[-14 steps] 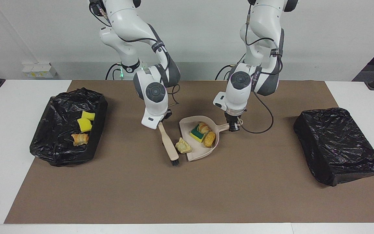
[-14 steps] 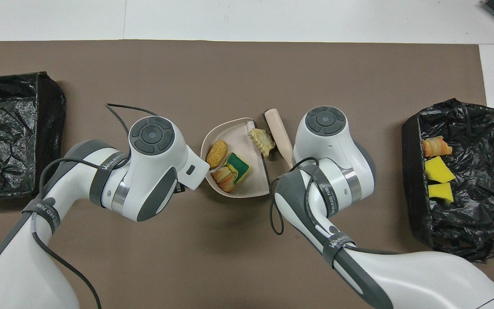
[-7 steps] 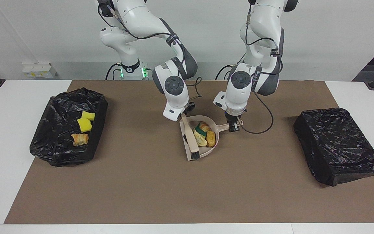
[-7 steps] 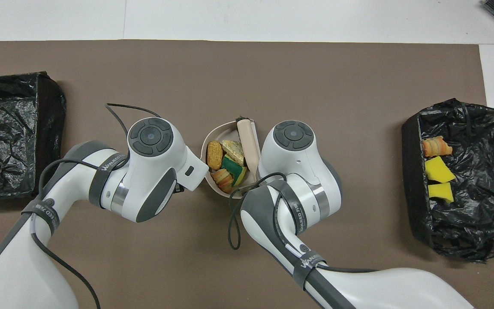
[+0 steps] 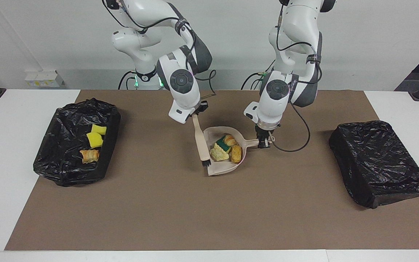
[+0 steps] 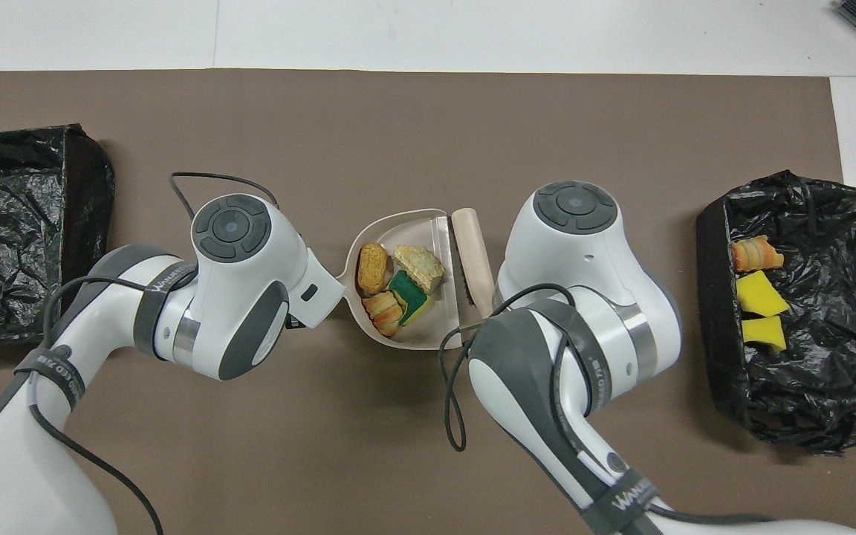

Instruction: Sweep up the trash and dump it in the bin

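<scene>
My right gripper is going to release the beige brush on the bare brown mat (image 6: 426,419) between my arms, closer to me than the dustpan.
A beige dustpan (image 5: 227,168) (image 6: 407,339) is at the middle of the brown mat. My left gripper (image 5: 264,142) is shut on its handle (image 5: 252,142). In the pan lies trash: a pale bread chunk (image 5: 218,153) (image 6: 419,266), a green-and-yellow sponge (image 5: 224,144) (image 6: 410,293), a pastry (image 5: 230,139) (image 6: 383,310) and a brown bread piece (image 5: 236,154) (image 6: 372,267). My right gripper (image 5: 197,111) is shut on the beige brush (image 5: 201,142) (image 6: 472,256), which hangs along the pan's open edge with its bristles (image 5: 206,163) down. From overhead both grippers are hidden under their wrists.
An open bin with a black liner (image 5: 64,163) (image 6: 822,401) stands at the right arm's end, holding two yellow sponge pieces (image 5: 95,139) (image 6: 759,293) and a pastry (image 5: 89,155) (image 6: 755,254). A black-bagged box (image 5: 376,160) (image 6: 19,230) stands at the left arm's end.
The brush pushed the pale bread chunk from the mat into the dustpan, then drew back to the pan's open edge as the right wrist rose. The left gripper and pan shifted slightly.
</scene>
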